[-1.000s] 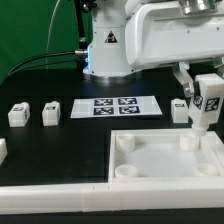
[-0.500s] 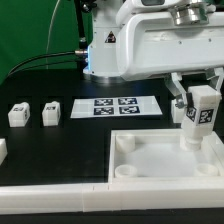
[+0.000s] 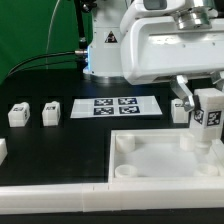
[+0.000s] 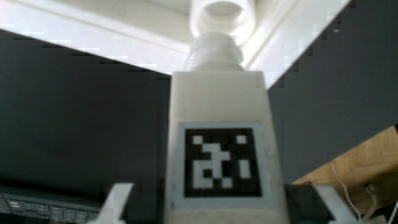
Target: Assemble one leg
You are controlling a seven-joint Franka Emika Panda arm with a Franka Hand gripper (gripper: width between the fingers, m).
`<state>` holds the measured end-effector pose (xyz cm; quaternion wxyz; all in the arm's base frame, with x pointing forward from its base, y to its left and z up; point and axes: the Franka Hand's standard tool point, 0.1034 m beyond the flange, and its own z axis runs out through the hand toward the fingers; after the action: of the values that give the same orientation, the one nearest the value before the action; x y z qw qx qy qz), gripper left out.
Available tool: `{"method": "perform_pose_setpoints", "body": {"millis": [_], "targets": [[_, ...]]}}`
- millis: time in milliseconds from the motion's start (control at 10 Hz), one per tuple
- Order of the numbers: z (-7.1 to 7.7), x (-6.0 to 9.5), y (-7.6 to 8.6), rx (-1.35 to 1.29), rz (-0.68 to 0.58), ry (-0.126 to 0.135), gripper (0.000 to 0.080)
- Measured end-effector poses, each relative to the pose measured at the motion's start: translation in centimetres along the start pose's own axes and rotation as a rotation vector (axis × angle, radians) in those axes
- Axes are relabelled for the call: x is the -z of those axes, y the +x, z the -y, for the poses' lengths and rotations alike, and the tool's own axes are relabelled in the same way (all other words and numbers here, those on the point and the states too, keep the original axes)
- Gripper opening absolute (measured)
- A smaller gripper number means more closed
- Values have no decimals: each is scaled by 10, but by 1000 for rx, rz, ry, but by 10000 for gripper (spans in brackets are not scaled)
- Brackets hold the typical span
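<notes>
The robot's gripper should next lower the leg it holds above the white tray's front corner socket (image 3: pixel 207 169) (image 4: pixel 219 16); it's too early to release it.
My gripper (image 3: pixel 207 104) is shut on a leg (image 3: pixel 208 116), a white block with a black-and-white tag, and holds it upright. Its lower end is above the front right corner socket (image 3: pixel 196 141) of the white tray (image 3: pixel 160 170). In the wrist view the leg (image 4: pixel 221 110) fills the middle between my two fingers (image 4: pixel 121 203), its narrow tip pointing at the round socket (image 4: pixel 222 13); my gripper (image 4: pixel 214 206) closes on its tagged end. The tip does not touch the socket yet.
Two loose legs (image 3: pixel 18 114) (image 3: pixel 51 112) lie at the exterior view's left, and another (image 3: pixel 180 108) stands behind the held one. The marker board (image 3: pixel 120 106) lies mid-table. A long white bar (image 3: pixel 50 195) runs along the front, and a white part (image 3: pixel 2 150) sits at the left edge.
The gripper has lowered the held leg a little and shifted it slightly toward the exterior view's right, over the tray's front right corner. The loose parts have not moved.
</notes>
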<state>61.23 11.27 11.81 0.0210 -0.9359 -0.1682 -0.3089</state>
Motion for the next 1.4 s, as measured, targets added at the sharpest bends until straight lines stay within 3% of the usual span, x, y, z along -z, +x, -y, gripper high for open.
{"method": "perform_pose_setpoints", "body": {"millis": [600,1400], "targets": [[6,-24,-9,3,14,11,292],[5,-34,-27,-4,26,11,292]]}}
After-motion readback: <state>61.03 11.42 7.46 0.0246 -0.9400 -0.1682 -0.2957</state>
